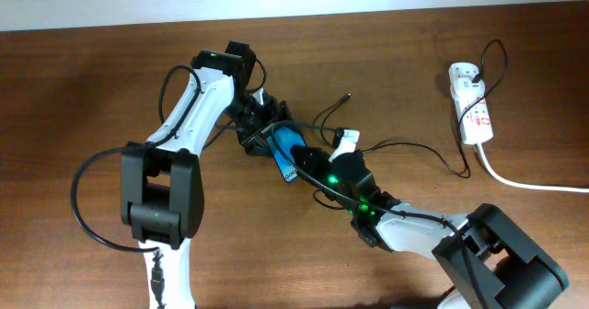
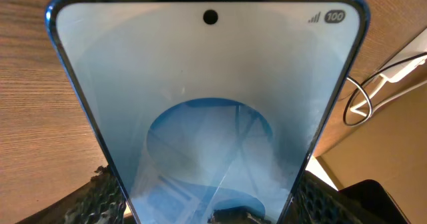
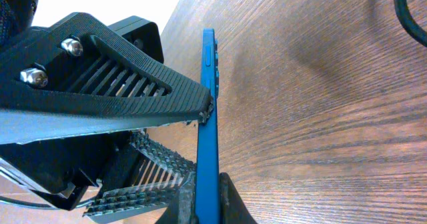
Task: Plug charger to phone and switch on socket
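I need to hold the phone with my right gripper while my left gripper, which straddles the phone's long edges, opens and takes a side [image 2: 63, 49] near its top.
The phone [image 1: 287, 149], blue screen lit, is held above the table between both grippers. My left gripper [image 1: 265, 132] is shut on its two long edges; in the left wrist view the phone [image 2: 210, 84] fills the frame, with the jaw pads [image 2: 210, 207] on either side. My right gripper [image 1: 302, 166] is shut on its near end; the right wrist view shows the phone [image 3: 208, 117] edge-on between the fingers [image 3: 207, 201]. The charger's thin black cable [image 1: 414, 149] runs from the socket [image 1: 471, 107] at the right; its connector tip [image 1: 346, 97] lies free on the table.
The socket's thick white cord [image 1: 525, 182] runs off to the right edge. The loose black cable loops [image 1: 324, 118] lie behind the phone and beside my right gripper. The table's far edge meets a white wall at the back. My left gripper's fingers [image 3: 120, 97] fill the left of the right wrist view.
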### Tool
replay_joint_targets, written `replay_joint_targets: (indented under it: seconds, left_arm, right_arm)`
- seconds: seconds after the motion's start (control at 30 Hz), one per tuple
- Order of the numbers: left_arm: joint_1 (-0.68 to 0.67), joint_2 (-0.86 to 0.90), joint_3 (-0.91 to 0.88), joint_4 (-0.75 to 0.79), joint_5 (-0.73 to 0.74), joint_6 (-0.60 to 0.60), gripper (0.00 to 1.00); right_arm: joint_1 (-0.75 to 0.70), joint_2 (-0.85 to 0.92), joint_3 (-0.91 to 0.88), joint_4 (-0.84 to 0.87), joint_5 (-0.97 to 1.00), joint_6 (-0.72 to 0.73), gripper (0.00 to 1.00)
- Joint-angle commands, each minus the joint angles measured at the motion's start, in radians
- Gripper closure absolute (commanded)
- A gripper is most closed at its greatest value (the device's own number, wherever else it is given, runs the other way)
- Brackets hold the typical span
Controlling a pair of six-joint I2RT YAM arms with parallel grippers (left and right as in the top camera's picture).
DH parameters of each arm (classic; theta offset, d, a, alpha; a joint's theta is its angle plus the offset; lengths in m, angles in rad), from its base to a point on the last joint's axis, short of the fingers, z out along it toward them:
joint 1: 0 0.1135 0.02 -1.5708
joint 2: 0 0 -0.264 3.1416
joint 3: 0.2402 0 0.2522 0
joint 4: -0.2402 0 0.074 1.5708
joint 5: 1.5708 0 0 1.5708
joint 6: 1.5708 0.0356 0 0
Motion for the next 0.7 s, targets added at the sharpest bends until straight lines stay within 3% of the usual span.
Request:
replay_joint_targets:
  seconds: [0.0,0.2,0.3,0.4,0.53,0.67]
  left_arm:
    - [-0.002,-0.005,0.020,0.005,0.028,0.016,0.31]
    - [0.003,-0.005,0.020,0.010,0.028,0.016,0.23]
    - [0.019,-0.005,0.027,0.021,0.029,0.016,0.04]
    - [0.060,-0.005,0.063,0.019,0.041,0.023,0.01]
    - [0.119,-0.028,0.139,-0.035,0.156,0.220,0.01]
    - [0.186,-0.175,0.142,-0.137,0.216,0.483,0.01]
  right_arm:
    - [0.005,-0.003,0.019,0.026,-0.056,0.060,0.96]
    - [0.003,-0.003,0.019,0.026,-0.066,0.064,0.96]
    - [0.002,-0.003,0.019,0.025,-0.062,0.064,0.96]
    - [-0.001,-0.003,0.019,0.018,-0.039,0.064,0.96]
    - [-0.054,-0.003,0.019,0.019,-0.073,0.064,0.96]
    - [-0.132,-0.005,0.019,0.019,-0.208,0.064,0.95]
